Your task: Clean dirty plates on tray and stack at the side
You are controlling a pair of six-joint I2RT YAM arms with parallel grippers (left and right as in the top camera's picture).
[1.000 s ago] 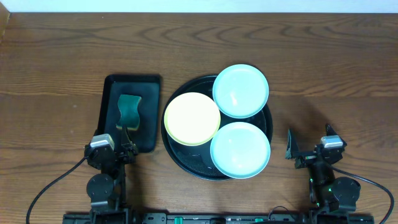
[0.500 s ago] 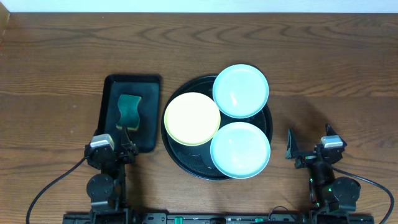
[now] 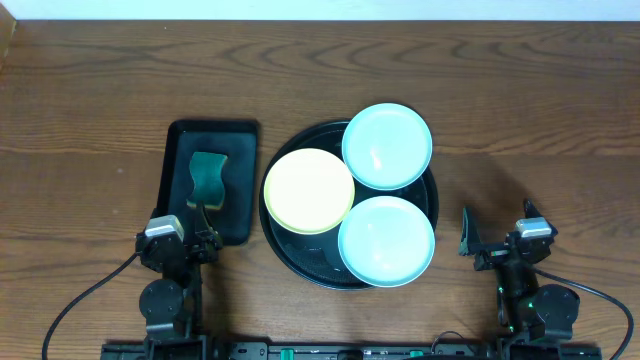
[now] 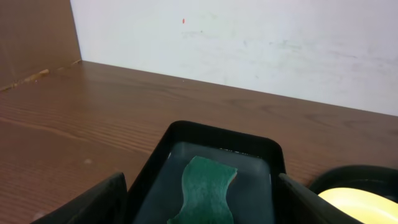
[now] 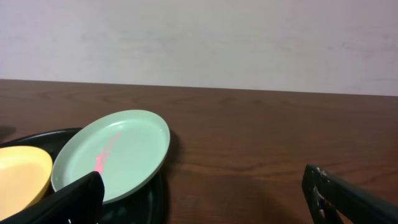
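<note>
The green sponge's narrow middle (image 3: 207,183) (image 4: 205,198) in the rectangular black tray is the next place my left gripper should go to and close on.
The round black tray (image 3: 303,258) sits mid-table and holds three plates. The pale yellow plate (image 3: 309,190) lies at its left. One aqua plate (image 3: 387,145) overhangs the far rim and the other aqua plate (image 3: 386,240) lies at the near right. In the right wrist view an aqua plate (image 5: 118,155) shows a pink streak, with the yellow plate (image 5: 22,174) beside it. My left gripper (image 3: 180,222) (image 4: 200,205) is open and empty by the rectangular tray's near end. My right gripper (image 3: 497,228) (image 5: 208,202) is open and empty over bare wood right of the round tray.
A rectangular black tray (image 3: 235,200) left of the round tray holds a green sponge (image 3: 207,175), which also shows between my left fingers in the left wrist view (image 4: 202,190). Dark wood tabletop (image 3: 540,130) stretches right and behind. A pale wall bounds the far edge.
</note>
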